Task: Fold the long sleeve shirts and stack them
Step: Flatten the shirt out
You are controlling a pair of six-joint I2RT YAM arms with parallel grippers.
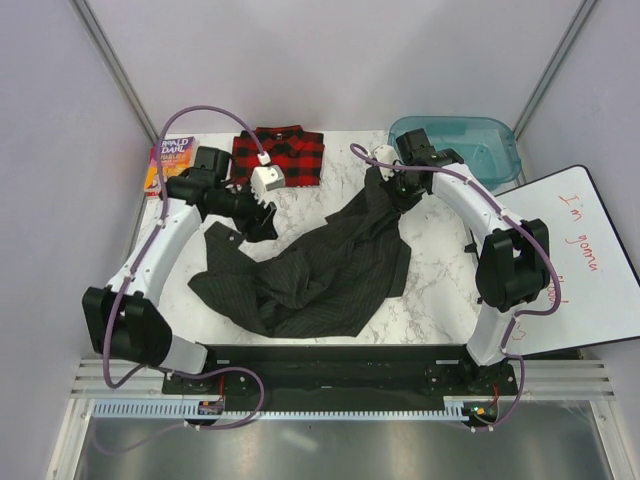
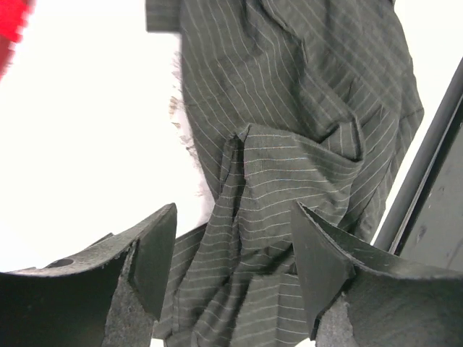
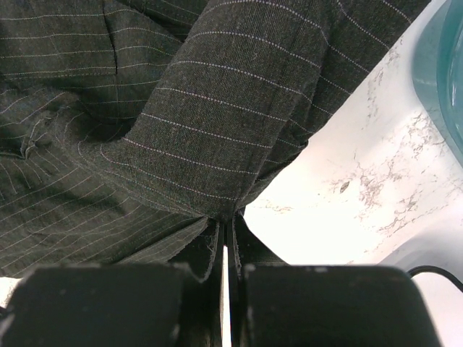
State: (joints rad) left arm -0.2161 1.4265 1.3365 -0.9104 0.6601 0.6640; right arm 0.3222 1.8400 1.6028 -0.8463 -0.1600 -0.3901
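The robot's left gripper should close on the far end of the charcoal shirt's bunched fold [image 1: 289, 256] [image 2: 240, 136], on the side that is toward the plaid shirt.
The charcoal pinstriped shirt [image 1: 320, 265] lies crumpled across the middle of the marble table. The red-and-black plaid shirt [image 1: 278, 155] sits folded at the back, left of centre. My left gripper [image 1: 262, 222] is over the charcoal shirt's left part. In the left wrist view it is open [image 2: 235, 267], with a bunched fold of the shirt [image 2: 289, 166] between its fingers [image 2: 155, 253]. My right gripper [image 1: 385, 180] is at the shirt's far right end. In the right wrist view it is shut [image 3: 226, 230], pinching an edge of the striped fabric [image 3: 217, 123].
A colourful paperback book [image 1: 170, 158] lies at the back left. A teal plastic bin [image 1: 460, 145] stands at the back right and also shows in the right wrist view [image 3: 441, 65]. A whiteboard [image 1: 580, 260] lies along the table's right side.
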